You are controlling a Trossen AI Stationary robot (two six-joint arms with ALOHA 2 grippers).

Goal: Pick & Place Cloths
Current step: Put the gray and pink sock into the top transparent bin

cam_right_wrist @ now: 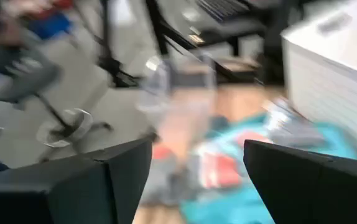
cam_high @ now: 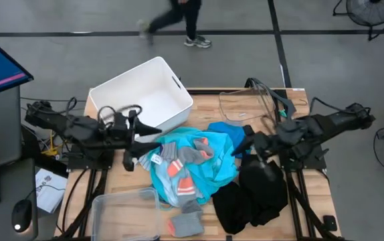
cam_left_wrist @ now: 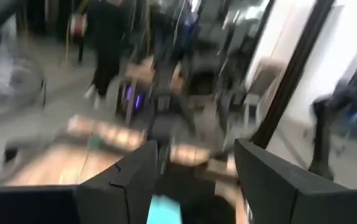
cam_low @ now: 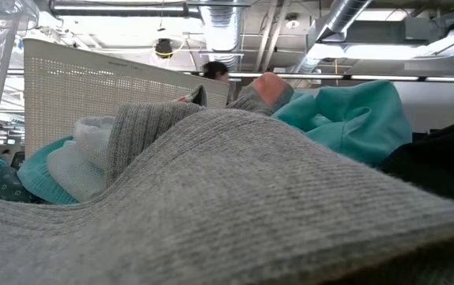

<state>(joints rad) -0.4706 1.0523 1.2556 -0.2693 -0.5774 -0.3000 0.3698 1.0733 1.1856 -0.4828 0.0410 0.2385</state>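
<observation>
Next, I close my right gripper on the orange toe (cam_high: 209, 154) of the grey sock atop the turquoise shirt, the nearer of two toes facing the blue shirt.
The cloths lie heaped mid-table. A turquoise shirt (cam_high: 209, 171) carries grey-and-orange socks (cam_high: 185, 161). A blue shirt (cam_high: 227, 130) lies behind it and black clothes (cam_high: 252, 197) to its right. A grey sock (cam_high: 185, 224) rests at the near edge, and grey knit (cam_low: 211, 198) fills the low view. My left gripper (cam_high: 150, 134) (cam_left_wrist: 196, 146) hovers open over the pile's left edge, pointing level. My right gripper (cam_high: 244, 142) (cam_right_wrist: 197, 146) hovers open over the pile's right side. Nothing shows between either pair of fingers.
A white rigid bin (cam_high: 142, 97) stands at the far left of the table. A clear tub (cam_high: 122, 211) sits at the near left. A person walks across the floor beyond the table.
</observation>
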